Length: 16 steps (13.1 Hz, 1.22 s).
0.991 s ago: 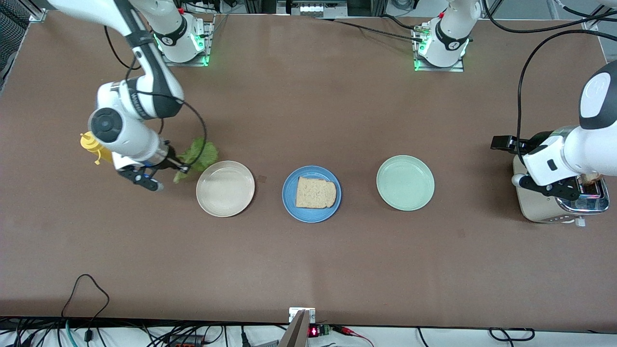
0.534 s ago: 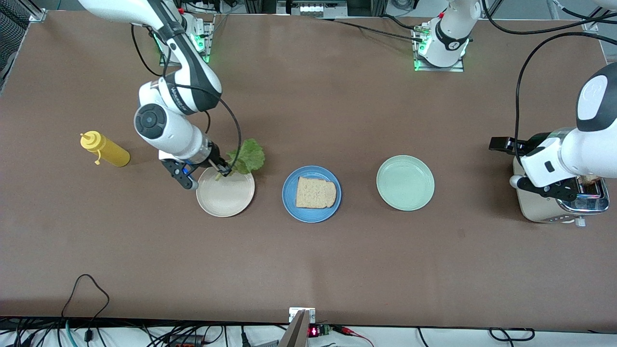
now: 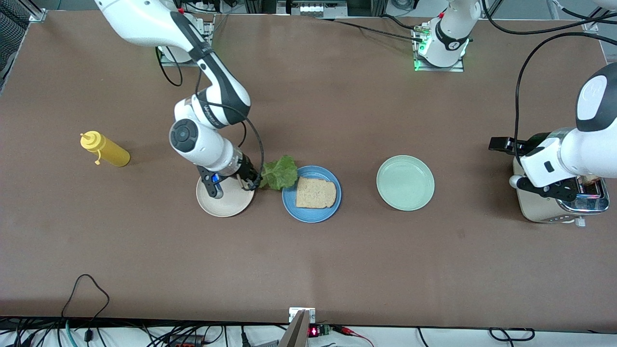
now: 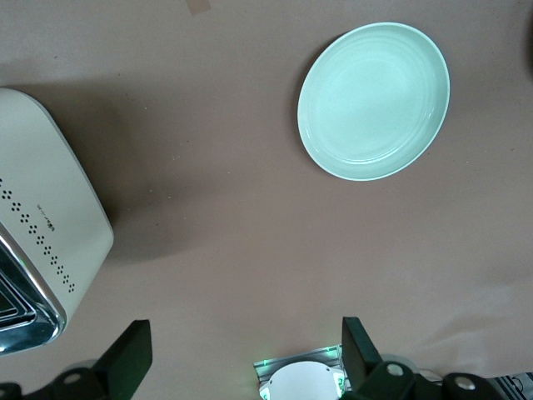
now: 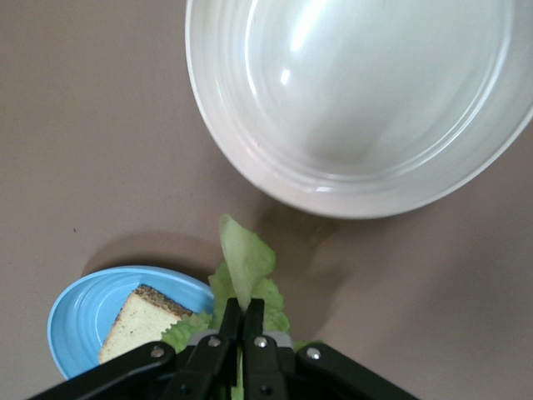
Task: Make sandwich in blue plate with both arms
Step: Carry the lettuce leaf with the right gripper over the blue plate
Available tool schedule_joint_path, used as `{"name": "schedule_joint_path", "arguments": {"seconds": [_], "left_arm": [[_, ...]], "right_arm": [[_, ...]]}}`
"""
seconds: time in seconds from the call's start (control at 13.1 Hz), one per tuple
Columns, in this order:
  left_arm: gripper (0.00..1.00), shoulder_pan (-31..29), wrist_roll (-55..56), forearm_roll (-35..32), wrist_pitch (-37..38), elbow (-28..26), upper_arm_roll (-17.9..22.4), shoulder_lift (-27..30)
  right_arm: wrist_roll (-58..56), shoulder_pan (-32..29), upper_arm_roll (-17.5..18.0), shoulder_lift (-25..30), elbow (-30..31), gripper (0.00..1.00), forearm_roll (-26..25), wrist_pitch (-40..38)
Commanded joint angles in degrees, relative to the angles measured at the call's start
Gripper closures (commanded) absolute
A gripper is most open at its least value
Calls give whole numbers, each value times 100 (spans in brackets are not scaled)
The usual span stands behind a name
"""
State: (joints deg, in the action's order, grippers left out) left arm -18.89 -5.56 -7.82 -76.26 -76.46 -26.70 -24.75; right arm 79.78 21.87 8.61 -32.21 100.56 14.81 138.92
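The robot's right gripper needs to let go of the green lettuce leaf on top of the bread slice (image 3: 312, 194) (image 5: 141, 323) on the blue plate.
One slice of light brown bread (image 3: 315, 193) lies on the blue plate (image 3: 291, 204) at the table's middle; both show in the right wrist view, bread (image 5: 137, 323) and plate (image 5: 79, 321). My right gripper (image 3: 251, 183) is shut on a ruffled green lettuce leaf (image 3: 280, 173), held in the air over the gap between the beige plate and the blue plate. The right wrist view shows the shut gripper (image 5: 243, 310) pinching the leaf (image 5: 246, 265). My left gripper (image 4: 241, 354) is open and empty, over the toaster (image 3: 561, 202) at the left arm's end.
A beige plate (image 3: 226, 206) sits beside the blue plate toward the right arm's end. A pale green plate (image 3: 405, 182) sits toward the left arm's end. A yellow squeeze bottle (image 3: 105, 149) lies near the right arm's end.
My right gripper has carried the lettuce from beside the yellow bottle, across the beige plate, toward the blue plate. The left arm has hardly moved.
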Motion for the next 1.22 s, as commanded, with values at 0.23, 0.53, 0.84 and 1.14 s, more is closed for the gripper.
{"name": "schedule_joint_path", "arguments": {"seconds": [0.23, 0.53, 0.84, 1.14], "left_arm": [[0, 34, 46, -132, 32, 123, -28, -109], [0, 26, 46, -132, 23, 123, -28, -127], [0, 26, 11, -132, 23, 140, -28, -162], [0, 17, 2, -132, -73, 132, -20, -162]], "right_arm": [[732, 353, -44, -724, -914, 100, 689, 303], [1153, 432, -44, -1085, -1223, 100, 760, 871], [1225, 651, -44, -1366, -1293, 100, 813, 1172], [1189, 687, -44, -1402, -1285, 60, 805, 1181]]}}
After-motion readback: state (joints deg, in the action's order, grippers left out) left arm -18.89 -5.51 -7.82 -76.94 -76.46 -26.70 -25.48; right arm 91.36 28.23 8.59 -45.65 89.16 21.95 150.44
